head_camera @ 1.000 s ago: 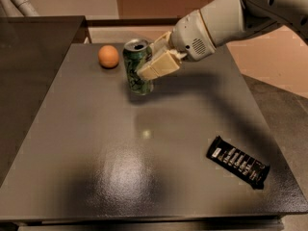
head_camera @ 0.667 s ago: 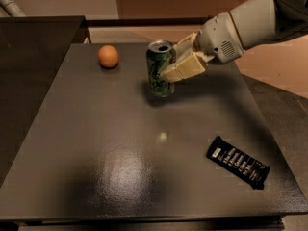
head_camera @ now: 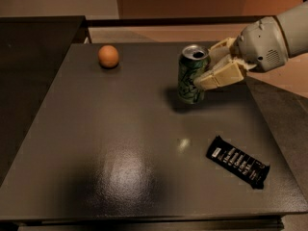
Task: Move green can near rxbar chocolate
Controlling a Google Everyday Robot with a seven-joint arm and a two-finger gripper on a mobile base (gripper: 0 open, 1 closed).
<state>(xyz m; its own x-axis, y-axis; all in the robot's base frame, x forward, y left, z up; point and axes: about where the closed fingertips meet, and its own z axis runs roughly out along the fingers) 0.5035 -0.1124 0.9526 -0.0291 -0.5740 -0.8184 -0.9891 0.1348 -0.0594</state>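
I will release the green can on the table (head_camera: pixel 215 133) just behind the rxbar chocolate's far end.
The green can (head_camera: pixel 191 74) is upright, with a silver top and a dark patterned label, held right of the table's middle, clear above the surface. My gripper (head_camera: pixel 208 71) comes in from the right and is shut on the can's right side, its cream fingers (head_camera: pixel 222 75) against it. The rxbar chocolate (head_camera: pixel 238 161), a flat black wrapper with white lettering, lies at the front right of the table, below and to the right of the can, apart from it.
An orange ball-like fruit (head_camera: pixel 108 56) sits at the back left of the dark table (head_camera: pixel 96 143). The table's right edge runs close to the right of the bar. A darker counter (head_camera: pixel 29 57) adjoins on the left.
My gripper has carried the green can to the right, away from the orange fruit and closer to the bar. The bar and fruit have not moved.
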